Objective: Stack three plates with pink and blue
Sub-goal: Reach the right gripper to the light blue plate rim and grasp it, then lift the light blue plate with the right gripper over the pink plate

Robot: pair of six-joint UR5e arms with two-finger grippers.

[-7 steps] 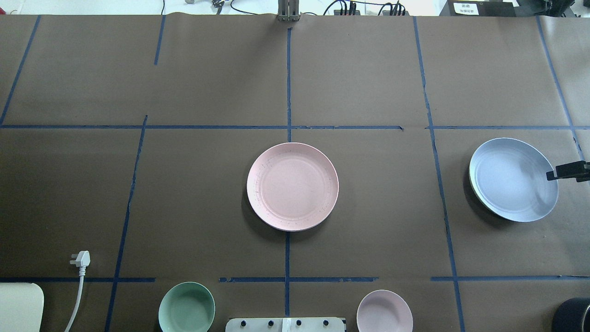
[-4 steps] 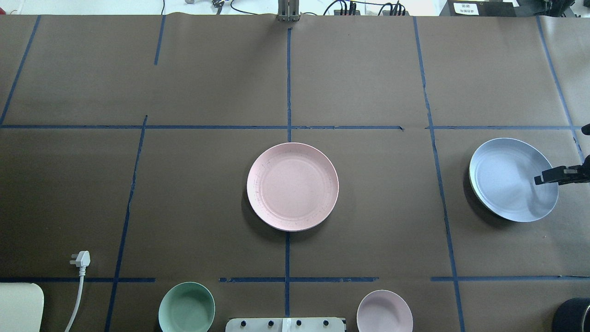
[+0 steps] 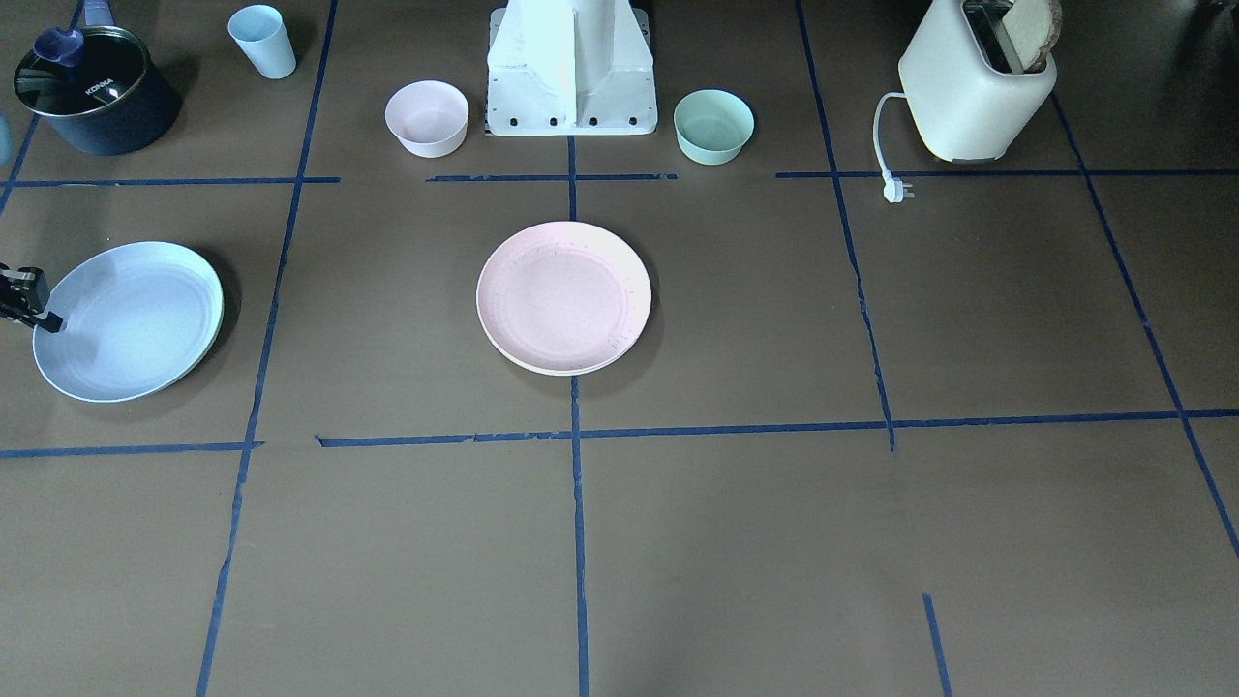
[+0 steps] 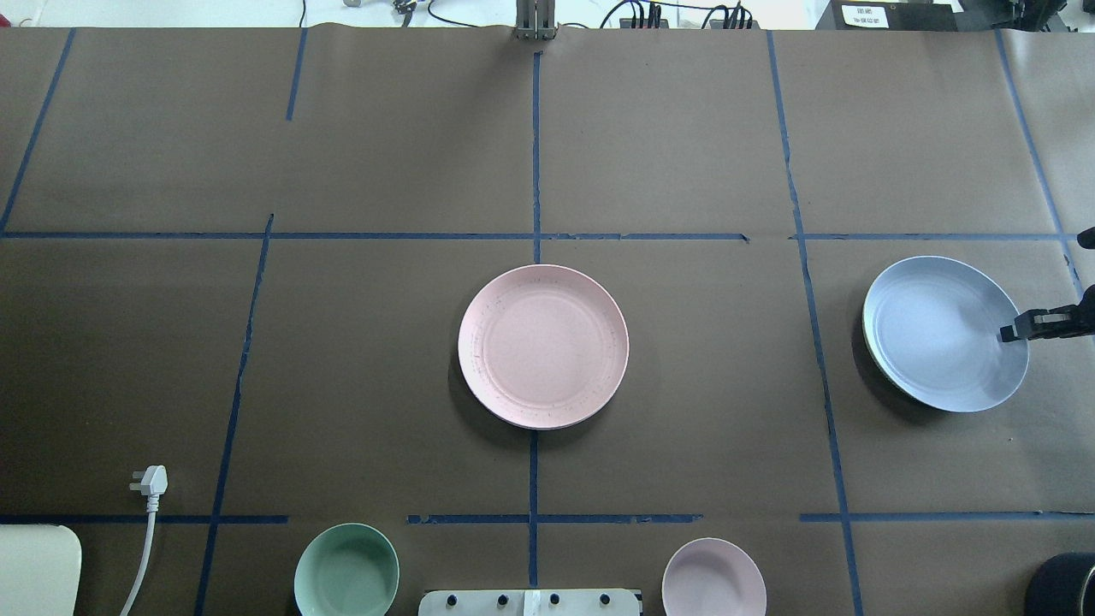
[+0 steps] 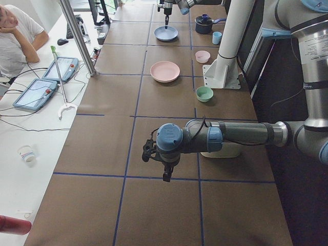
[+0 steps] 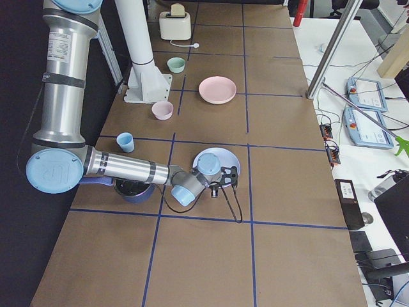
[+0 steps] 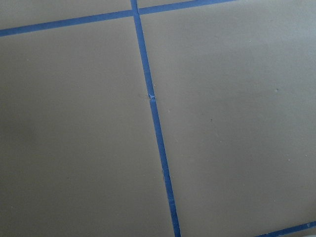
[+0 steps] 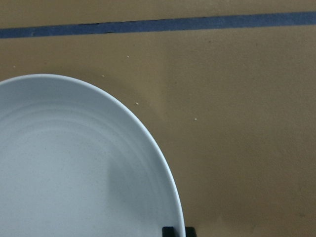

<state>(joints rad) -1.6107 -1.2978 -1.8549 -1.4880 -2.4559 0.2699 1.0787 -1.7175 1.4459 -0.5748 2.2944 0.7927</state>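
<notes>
The robot's right gripper should release the light blue plate on top of the pale pink plate [image 3: 563,295] at the center of the table.
The pale pink plate [image 4: 542,346] lies flat at the table's centre, also in the front view [image 3: 563,295]. A pale rim shows under its near edge there; I cannot tell whether that is another plate. The light blue plate [image 4: 941,334] sits at the right side, but at the left in the front view [image 3: 126,324]. My right gripper [image 4: 1009,331] is at its outer rim. In the right wrist view its two fingertips [image 8: 168,231] straddle the plate's rim [image 8: 148,138], closed on it. My left gripper [image 5: 166,177] shows only in the exterior left view, over bare table; I cannot tell its state.
A mint bowl [image 4: 346,571] and a small pink bowl [image 4: 713,577] flank the robot base. A dark pot [image 3: 92,87] and a light blue cup [image 3: 262,41] stand behind the blue plate. A toaster [image 3: 973,87] with a loose plug [image 4: 151,481] is on the left side.
My right gripper has moved in over the blue plate's outer rim. The blue plate has shifted slightly to the left. The pink plate has not moved.
</notes>
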